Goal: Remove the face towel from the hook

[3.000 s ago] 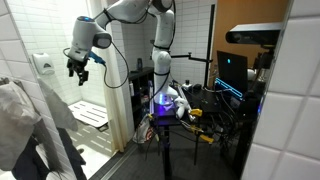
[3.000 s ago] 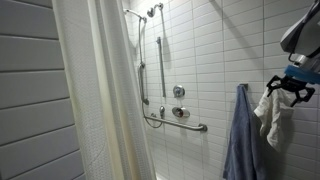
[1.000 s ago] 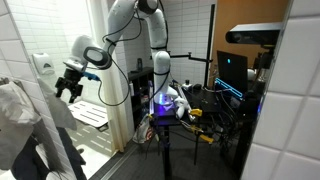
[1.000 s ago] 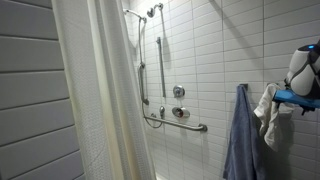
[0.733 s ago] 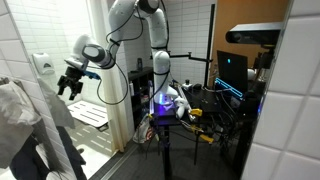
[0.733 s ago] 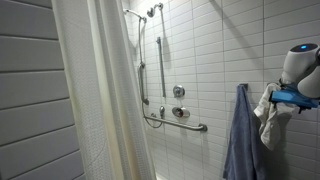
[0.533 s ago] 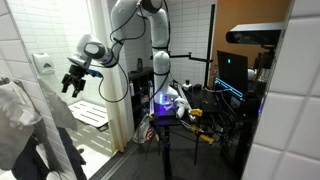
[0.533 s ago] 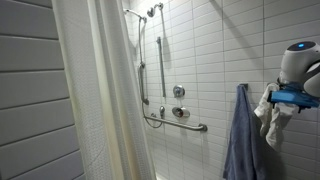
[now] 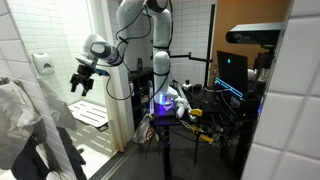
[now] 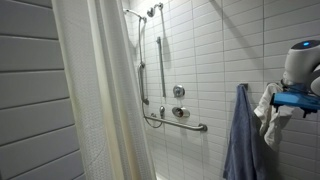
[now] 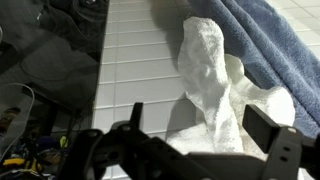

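My gripper should move in next and close on the long middle fold [image 9: 54,101] [image 11: 221,126] of the white face towel, beside the face towel's bulging part.
A white face towel [image 10: 266,108] hangs bunched on the tiled wall, next to a long blue towel [image 10: 240,138]; its hook is visible. In the wrist view the white towel [image 11: 213,75] hangs in front of the white tiles, with the blue towel [image 11: 268,40] at the upper right. My gripper [image 11: 205,128] is open, its two dark fingers on either side of the towel's lower part, not closed on it. The gripper also shows in both exterior views [image 9: 81,82] [image 10: 284,99], close beside the towel [image 9: 14,108].
A white shower curtain [image 10: 100,95] hangs in the foreground. A grab bar [image 10: 176,123] and shower fittings are on the far wall. A slatted shower seat [image 9: 91,115] is below the arm. The robot's stand with cables [image 9: 170,108] and a monitor [image 9: 232,70] are outside the shower.
The gripper has shifted slightly away from the wall side and turned a little. The white towel still hangs in the same place.
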`<act>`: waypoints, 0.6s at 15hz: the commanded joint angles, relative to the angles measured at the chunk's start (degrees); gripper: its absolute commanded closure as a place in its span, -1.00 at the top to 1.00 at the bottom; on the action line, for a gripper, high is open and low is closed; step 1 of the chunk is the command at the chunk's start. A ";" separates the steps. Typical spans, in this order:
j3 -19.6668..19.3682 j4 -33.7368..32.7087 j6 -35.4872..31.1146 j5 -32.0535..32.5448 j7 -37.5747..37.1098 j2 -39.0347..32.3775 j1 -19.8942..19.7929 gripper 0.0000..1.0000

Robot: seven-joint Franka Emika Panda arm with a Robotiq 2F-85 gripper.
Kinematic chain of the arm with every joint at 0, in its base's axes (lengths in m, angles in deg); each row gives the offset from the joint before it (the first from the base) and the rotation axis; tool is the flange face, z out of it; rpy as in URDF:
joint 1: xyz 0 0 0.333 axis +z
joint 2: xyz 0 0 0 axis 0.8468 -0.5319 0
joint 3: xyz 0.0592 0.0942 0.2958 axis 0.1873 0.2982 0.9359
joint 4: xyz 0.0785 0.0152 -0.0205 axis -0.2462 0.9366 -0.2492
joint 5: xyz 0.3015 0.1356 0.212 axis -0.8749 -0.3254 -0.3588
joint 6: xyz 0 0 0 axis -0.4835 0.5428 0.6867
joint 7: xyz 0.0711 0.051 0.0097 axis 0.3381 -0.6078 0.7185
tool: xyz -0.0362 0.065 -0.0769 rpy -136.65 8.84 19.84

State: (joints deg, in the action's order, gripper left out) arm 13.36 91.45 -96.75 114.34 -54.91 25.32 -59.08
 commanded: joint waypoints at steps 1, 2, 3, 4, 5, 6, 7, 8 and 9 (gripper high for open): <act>-0.15 -1.07 0.22 -4.27 0.19 -1.85 0.46 1.00; -0.02 -1.48 0.33 -4.73 -0.24 -2.27 0.37 1.00; 0.26 -2.49 0.19 -3.41 -2.20 -2.75 0.08 1.00; 0.39 -3.19 0.12 -2.42 -3.34 -3.08 -0.02 1.00; 0.55 -4.25 -0.30 -1.71 -4.27 -3.63 0.09 1.00; 0.66 -5.05 -0.24 -1.49 -4.88 -3.94 0.20 1.00; 0.79 -5.82 -0.60 -1.51 -5.29 -4.25 0.31 1.00; 0.99 -6.52 -0.70 -0.97 -5.91 -4.49 0.32 1.00; 1.18 -7.68 -0.78 0.82 -7.28 -5.06 0.20 1.00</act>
State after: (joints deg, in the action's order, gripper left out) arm 13.93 86.85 -96.89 111.74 -57.64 22.31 -59.07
